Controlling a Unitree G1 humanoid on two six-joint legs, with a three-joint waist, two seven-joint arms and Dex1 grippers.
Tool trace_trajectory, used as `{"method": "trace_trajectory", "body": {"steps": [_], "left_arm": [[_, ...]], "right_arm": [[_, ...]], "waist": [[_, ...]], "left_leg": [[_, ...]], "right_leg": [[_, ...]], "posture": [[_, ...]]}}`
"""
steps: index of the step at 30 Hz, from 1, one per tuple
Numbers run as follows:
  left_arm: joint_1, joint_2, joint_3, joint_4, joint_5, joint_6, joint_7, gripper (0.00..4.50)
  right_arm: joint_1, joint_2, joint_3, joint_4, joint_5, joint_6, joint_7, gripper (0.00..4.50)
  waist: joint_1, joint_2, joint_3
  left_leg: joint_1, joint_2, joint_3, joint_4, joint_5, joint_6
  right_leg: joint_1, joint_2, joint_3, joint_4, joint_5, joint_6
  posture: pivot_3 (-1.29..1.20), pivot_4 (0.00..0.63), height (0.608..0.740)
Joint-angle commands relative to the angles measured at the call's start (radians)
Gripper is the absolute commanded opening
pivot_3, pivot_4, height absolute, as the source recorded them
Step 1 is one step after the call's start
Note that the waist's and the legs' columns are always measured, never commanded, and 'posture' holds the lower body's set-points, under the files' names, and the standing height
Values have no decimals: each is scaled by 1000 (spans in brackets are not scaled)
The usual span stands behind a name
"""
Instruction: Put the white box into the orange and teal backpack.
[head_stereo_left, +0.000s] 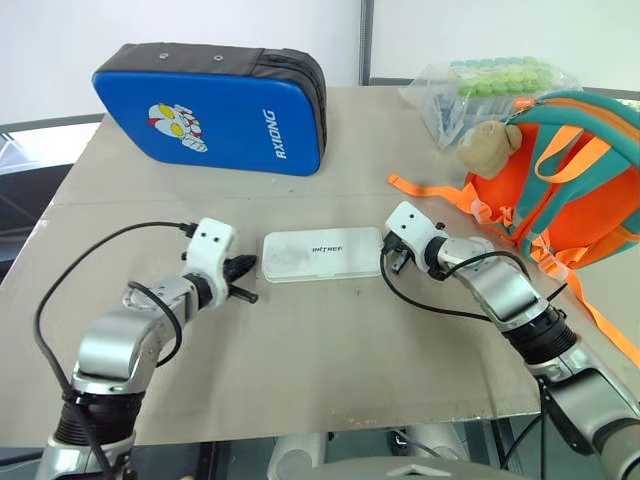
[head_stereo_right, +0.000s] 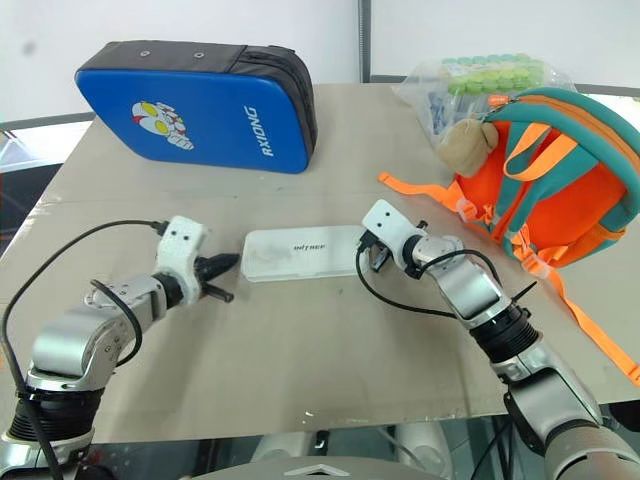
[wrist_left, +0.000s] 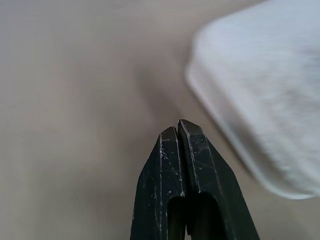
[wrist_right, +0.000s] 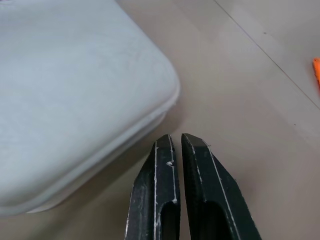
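Observation:
I have both grippers shut at the white box's ends, so next I open my left gripper and pinch the white box's near corner (head_stereo_left: 272, 276) to free my right gripper for the backpack.
The white box (head_stereo_left: 322, 253) lies flat in the middle of the table, dark lettering on its lid. My left gripper (head_stereo_left: 246, 273) is shut and empty, its tips just off the box's left end; the left wrist view shows the box's rounded corner (wrist_left: 260, 100) beside the closed fingers (wrist_left: 172, 165). My right gripper (head_stereo_left: 392, 258) is shut and empty too, at the box's right end, near its corner (wrist_right: 75, 100). The orange and teal backpack (head_stereo_left: 570, 180) rests at the table's right side, with a beige plush charm (head_stereo_left: 488, 145) at its top.
A big blue padded case (head_stereo_left: 215, 105) lies at the back left. A clear bag of green-capped tubes (head_stereo_left: 490, 85) sits behind the backpack. Orange straps (head_stereo_left: 430, 190) trail from the backpack across the table toward the right arm. The table's front edge (head_stereo_left: 300, 425) is near.

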Motion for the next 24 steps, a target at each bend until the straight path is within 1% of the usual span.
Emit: {"method": "trace_trajectory", "body": {"steps": [1,4,6,7,8,9,10,11,12,13,15,16,17,18,19,20,21,22,24], "left_arm": [[88,9,-29,-165,-29,-5,-66,0],[181,-13,40,-243,-81,48,-64,0],[225,-25,85,-263,-113,73,-64,0],[238,-41,128,-263,-160,107,-65,0],[238,-64,196,-243,-218,153,-54,399],[232,-76,248,-219,-264,186,-53,504],[228,-65,291,-182,-283,201,-69,785],[224,-46,318,-149,-281,202,-84,1163],[215,-31,350,-112,-299,215,-100,1645],[206,-13,387,-72,-341,254,-124,2032],[222,75,422,8,-388,339,-208,2983],[220,108,448,51,-437,401,-249,3355],[197,120,475,98,-487,462,-263,3866],[157,125,495,152,-532,535,-262,4265],[117,129,504,196,-568,597,-263,4435],[75,121,509,230,-597,645,-262,4435],[17,94,504,269,-622,697,-241,4435],[-27,62,496,290,-632,728,-217,4435],[-69,30,487,313,-651,751,-174,4435]], "right_arm": [[84,-49,-38,-170,50,58,80,112],[158,-106,-71,-267,42,92,88,112],[184,-117,-90,-289,35,106,78,112],[193,-120,-100,-298,35,116,73,112],[203,-120,-115,-300,34,118,65,0],[208,-119,-126,-300,33,118,61,0],[214,-123,-135,-297,35,114,63,0],[217,-127,-139,-293,35,109,67,0],[217,-130,-141,-288,31,98,70,0],[217,-133,-142,-281,27,85,72,0],[213,-140,-139,-269,12,56,75,0],[206,-140,-139,-260,9,46,77,0],[200,-139,-138,-251,7,35,80,0],[194,-136,-136,-242,4,22,82,0],[186,-131,-134,-232,-1,7,81,0],[180,-125,-131,-222,-6,-5,81,0],[172,-121,-124,-208,-11,-22,86,0],[165,-115,-119,-195,-17,-34,89,0],[160,-107,-116,-180,-25,-48,95,0]], "waist": [[2,0,0],[5,0,0],[3,1,0],[2,1,0],[2,1,0],[3,1,0],[2,1,0],[3,1,0],[3,1,0],[3,1,0],[0,1,0],[-1,1,0],[-2,1,0],[-3,2,1],[-4,2,1],[-4,2,1],[-4,2,1],[-1,2,1],[1,0,1]], "left_leg": [[0,0,0,0,-1,2],[0,0,0,-1,-2,4],[0,0,-1,-1,-2,4],[1,1,-1,-1,-2,4],[1,1,-1,-1,-2,4],[2,1,-1,-1,-2,4],[2,1,-2,1,-2,4],[1,1,-2,2,-2,4],[2,1,-2,3,-2,4],[2,0,-2,3,-2,4],[2,1,-1,4,-2,4],[2,1,-1,4,-2,4],[3,1,0,3,-2,4],[3,1,0,3,-2,4],[3,1,0,3,-2,4],[3,1,0,3,-2,4],[3,1,0,3,-2,4],[2,1,0,3,-2,4],[2,0,-1,4,-2,4]], "right_leg": [[0,-1,0,0,0,0],[0,-3,0,-1,0,0],[0,-2,-1,-1,0,0],[0,-2,-1,0,0,0],[0,-2,-1,0,0,0],[1,-1,-1,1,0,0],[1,0,-2,1,0,0],[1,0,-3,2,0,-1],[2,2,-4,3,0,-2],[2,2,-4,3,0,-2],[2,4,-5,4,0,-4],[2,5,-5,4,0,-4],[2,5,-5,5,0,-4],[2,5,-5,5,0,-4],[2,4,-4,5,0,-3],[2,4,-4,4,1,-2],[2,4,-4,4,1,-2],[2,4,-4,4,1,-2],[2,3,-5,4,1,-2]], "posture": [[0,150,740],[0,150,740],[0,150,740],[0,150,740],[0,150,740],[0,150,740],[0,150,740],[0,150,740],[0,150,740],[0,150,740],[0,150,740],[0,150,740],[0,150,740],[0,150,740],[0,150,740],[0,150,740],[0,150,740],[0,150,740],[0,150,740]]}}
